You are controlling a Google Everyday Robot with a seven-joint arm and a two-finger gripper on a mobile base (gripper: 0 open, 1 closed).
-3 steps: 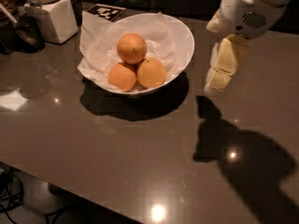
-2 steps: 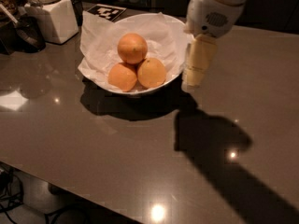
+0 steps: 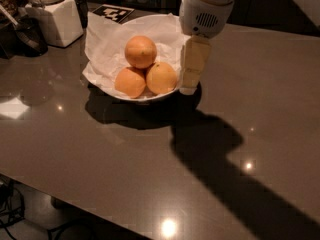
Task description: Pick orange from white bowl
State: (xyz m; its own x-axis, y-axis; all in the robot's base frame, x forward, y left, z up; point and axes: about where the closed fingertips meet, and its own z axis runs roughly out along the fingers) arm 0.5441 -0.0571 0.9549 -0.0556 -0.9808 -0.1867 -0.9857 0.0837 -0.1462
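Next, my gripper grips the upper half of the larger orange (image 3: 143, 45), the one that sits on top of the smaller oranges in the white bowl.
The white bowl (image 3: 159, 97) stands on the dark table at the upper middle, lined with crumpled white paper (image 3: 106, 45). Three oranges lie in it. The larger orange (image 3: 140, 51) rests on top of two smaller oranges (image 3: 130, 82) (image 3: 161, 77). My gripper (image 3: 191, 70) hangs from the white arm at the bowl's right rim, pointing down, just right of the right-hand lower orange. It holds nothing that I can see. The arm hides part of the bowl's right rim.
A white square-based jar (image 3: 53, 17) stands at the back left, with a dark object (image 3: 29, 34) beside it. A black-and-white marker card (image 3: 114, 12) lies behind the bowl. The arm's shadow falls across the table at the right front.
My gripper has moved left across the table, from well right of the bowl to its right rim. The oranges and the bowl have not moved.
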